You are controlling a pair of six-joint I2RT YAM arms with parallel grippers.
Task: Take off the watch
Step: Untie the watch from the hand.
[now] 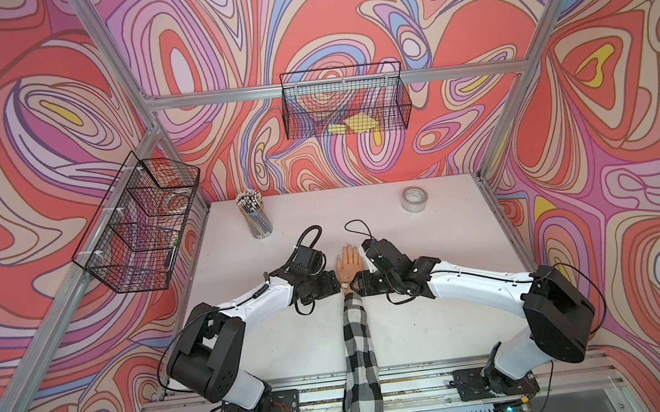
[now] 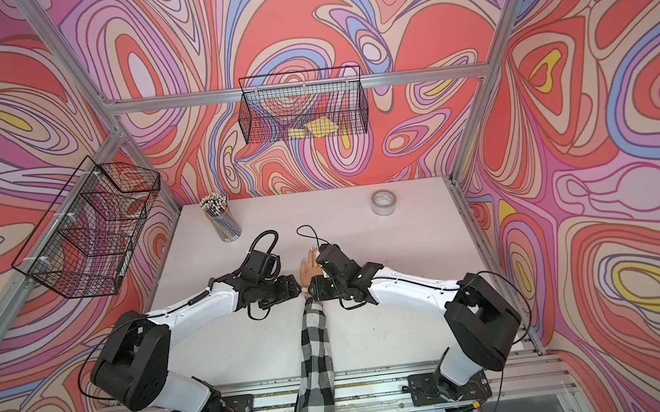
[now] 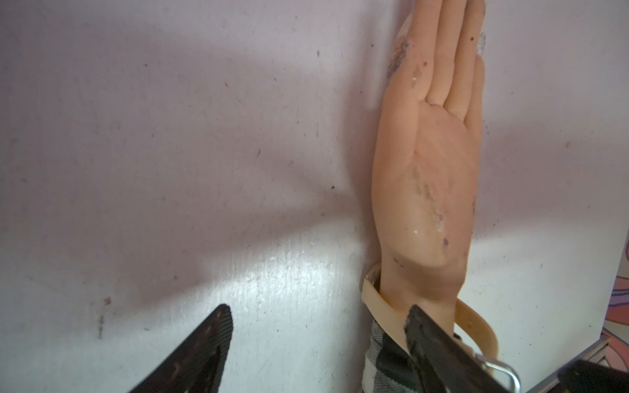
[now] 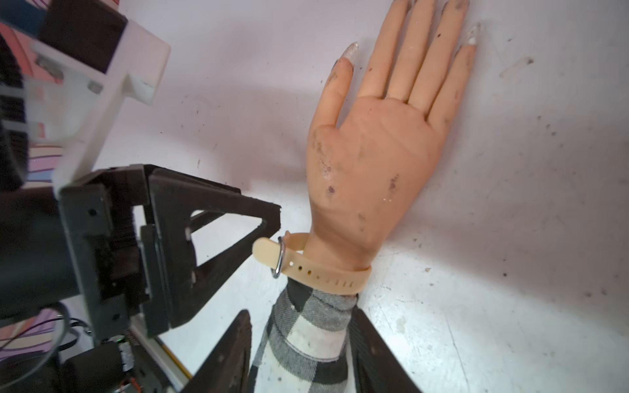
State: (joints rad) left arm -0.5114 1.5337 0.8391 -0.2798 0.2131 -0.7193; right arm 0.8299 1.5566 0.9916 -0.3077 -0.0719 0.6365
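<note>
My right fingers straddle the checked sleeve and the strap's tail sits in the metal ring, so I will pinch the strap [image 4: 324, 277] by its holes with my right gripper.
A mannequin hand [image 1: 351, 261] [image 4: 371, 153] lies flat on the white table, its arm in a black-and-white checked sleeve [image 1: 357, 338] [image 4: 306, 333]. The watch [image 1: 346, 285] [image 4: 326, 275] sits on the wrist: a cream strap whose tail passes through a metal ring [image 4: 279, 255]. Its face does not show in the wrist views. My left gripper [image 3: 320, 337] [image 1: 339, 286] is open beside the wrist, with one fingertip [image 3: 422, 326] against the strap [image 3: 372, 297]. My right gripper [image 4: 303, 340] [image 1: 357, 287] is open, its jaws straddling the sleeve just below the strap.
A cup of pencils [image 1: 256, 219] stands at the back left of the table [image 1: 428, 246] and a roll of tape [image 1: 415, 198] at the back right. Wire baskets hang on the back wall [image 1: 345, 105] and the left frame [image 1: 142, 222].
</note>
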